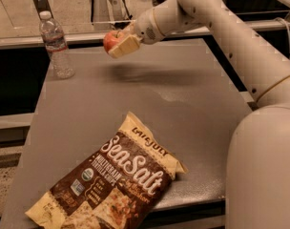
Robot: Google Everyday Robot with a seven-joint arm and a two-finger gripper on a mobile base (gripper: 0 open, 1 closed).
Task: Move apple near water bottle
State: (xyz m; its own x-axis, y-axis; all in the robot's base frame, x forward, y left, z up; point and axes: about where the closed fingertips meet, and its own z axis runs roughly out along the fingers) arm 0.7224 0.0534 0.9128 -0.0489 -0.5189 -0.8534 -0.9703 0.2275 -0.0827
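Next, my gripper lets go of the red apple close beside the water bottle (88, 64), between it and the arm's shadow on the table.
The small red apple (112, 40) is held in the air above the far part of the grey table (192, 109). My gripper (119, 44) is shut on it, with a cream-coloured finger (125, 46) across its front. The arm reaches in from the upper right. The clear water bottle (55, 46) with a white cap stands upright at the table's far left corner, to the left of the apple and apart from it. A shadow of the arm lies on the table below the apple.
A brown and cream sea salt chip bag (111, 180) lies flat at the near left of the table, hanging over the front edge. The robot's white body (262, 171) fills the lower right. A rail runs behind the table.
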